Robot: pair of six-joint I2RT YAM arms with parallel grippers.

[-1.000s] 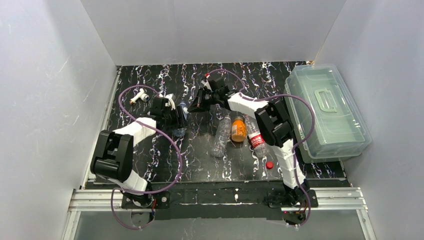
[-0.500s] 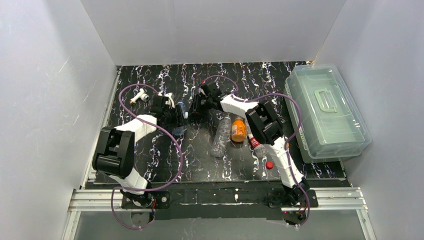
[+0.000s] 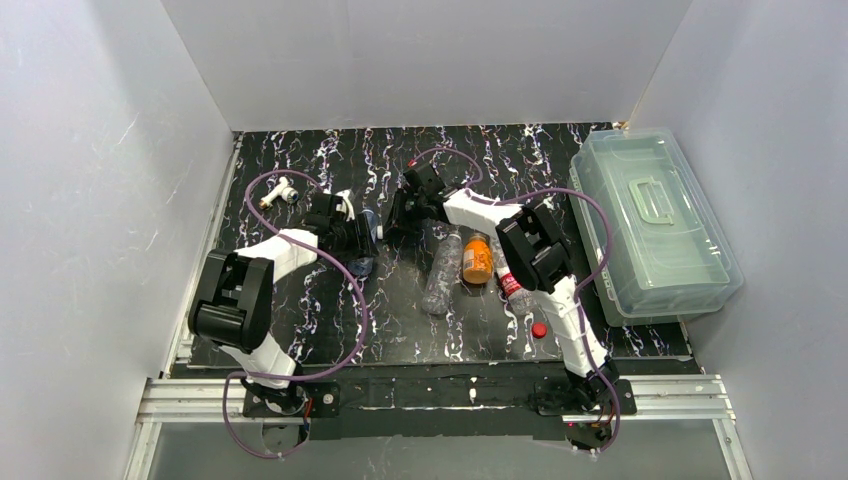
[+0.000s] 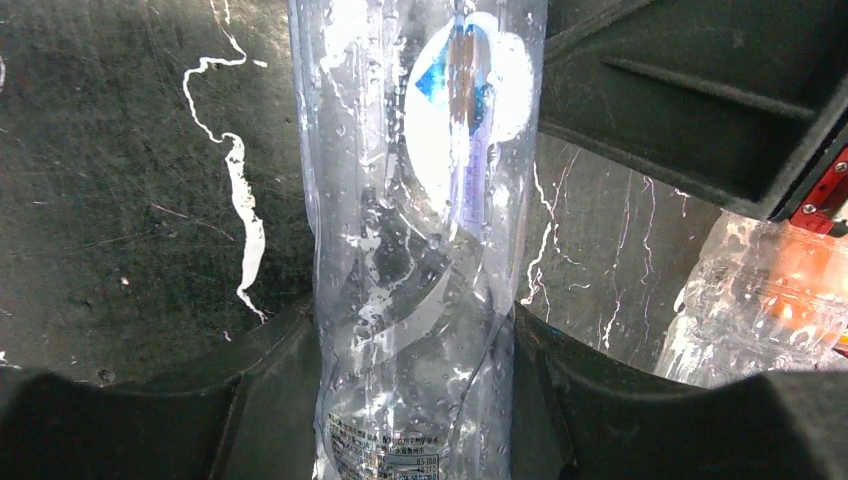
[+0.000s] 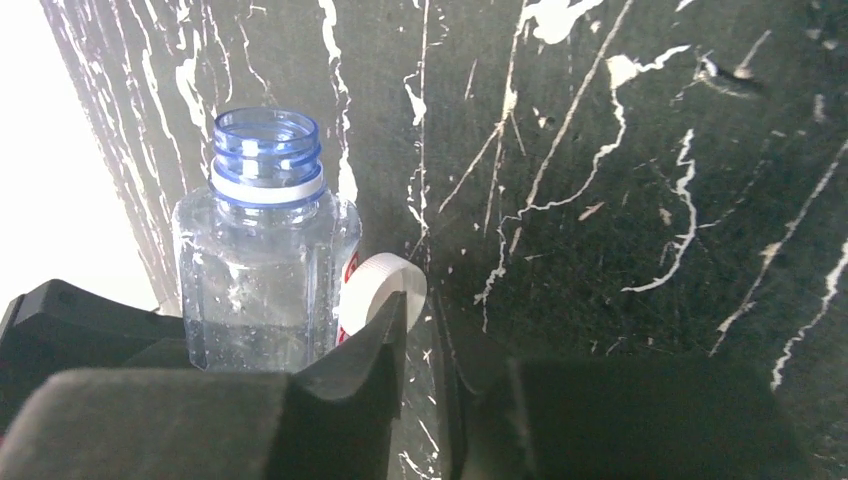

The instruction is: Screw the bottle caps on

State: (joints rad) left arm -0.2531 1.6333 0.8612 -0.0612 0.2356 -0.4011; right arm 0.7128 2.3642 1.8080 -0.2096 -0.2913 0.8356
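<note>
The white cap is leaning between the bottle and my right gripper's closed fingers, so I should back away, open, and grab the white cap (image 5: 368, 274) by its sides.
My left gripper (image 3: 350, 236) (image 4: 415, 400) is shut on a clear bottle (image 3: 362, 243) (image 4: 415, 250), its fingers pressed against both sides of the body. In the right wrist view that bottle (image 5: 262, 270) stands with an open blue neck. A white cap (image 5: 385, 288) leans between the bottle and my right gripper's left fingertip. My right gripper (image 3: 397, 214) (image 5: 425, 322) sits right beside the bottle, jaws a narrow slit apart with only table showing between them. A red cap (image 3: 539, 329) lies near the front right.
Three bottles lie mid-table: a clear one (image 3: 439, 270), an orange one (image 3: 477, 258), and a red-labelled one (image 3: 511, 277). A white-and-brass T fitting (image 3: 277, 192) rests at the back left. A lidded clear box (image 3: 655, 225) fills the right side.
My right gripper has come down, up against the bottle in my left gripper, and its jaws have parted slightly. The left gripper keeps its grip on the bottle.
</note>
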